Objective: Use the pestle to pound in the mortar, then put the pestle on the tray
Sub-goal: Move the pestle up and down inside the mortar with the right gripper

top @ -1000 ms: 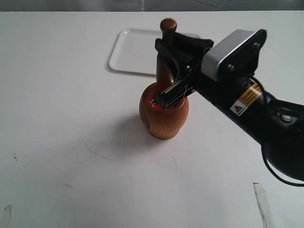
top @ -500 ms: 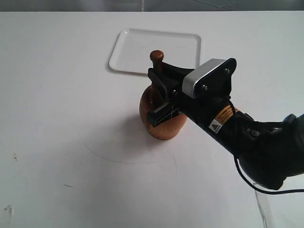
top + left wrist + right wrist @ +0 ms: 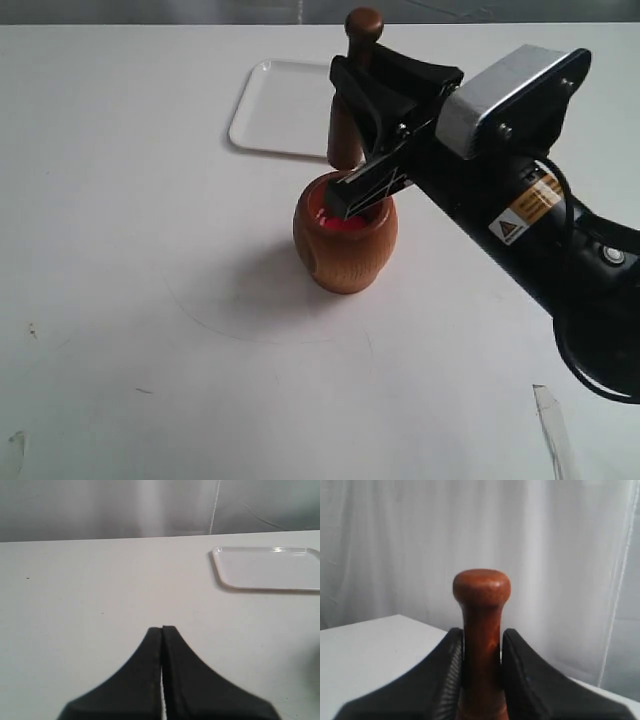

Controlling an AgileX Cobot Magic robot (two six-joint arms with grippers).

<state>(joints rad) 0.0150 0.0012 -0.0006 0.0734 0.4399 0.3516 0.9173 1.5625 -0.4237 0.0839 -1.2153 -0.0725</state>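
The robot's right gripper will release the dark-brown pestle, now hanging over the mortar's far rim, lying flat near the middle of the white tray [image 3: 353, 106] behind the mortar.
The orange-brown mortar [image 3: 343, 243] stands upright at mid-table, its red inside showing. Above it my right gripper [image 3: 352, 88] is shut on the dark-brown pestle [image 3: 350, 120], knob up; the thick end hangs just over the mortar's far rim. In the right wrist view the pestle [image 3: 481, 630] is clamped between the two black fingers [image 3: 451, 665] of that gripper [image 3: 482, 636]. The white tray [image 3: 285, 105] lies flat behind the mortar. My left gripper [image 3: 162, 628] is shut with nothing in it, low over bare table, with the tray [image 3: 270, 569] off to one side.
A white table [image 3: 120, 250] carries faint curved scuff marks in front of the mortar. A strip of clear tape [image 3: 553, 425] lies near the front right edge. A grey curtain [image 3: 395, 545] hangs behind the table.
The right gripper drove the pestle down into the mortar half a second ago and has since lifted it back up, higher than a second ago.
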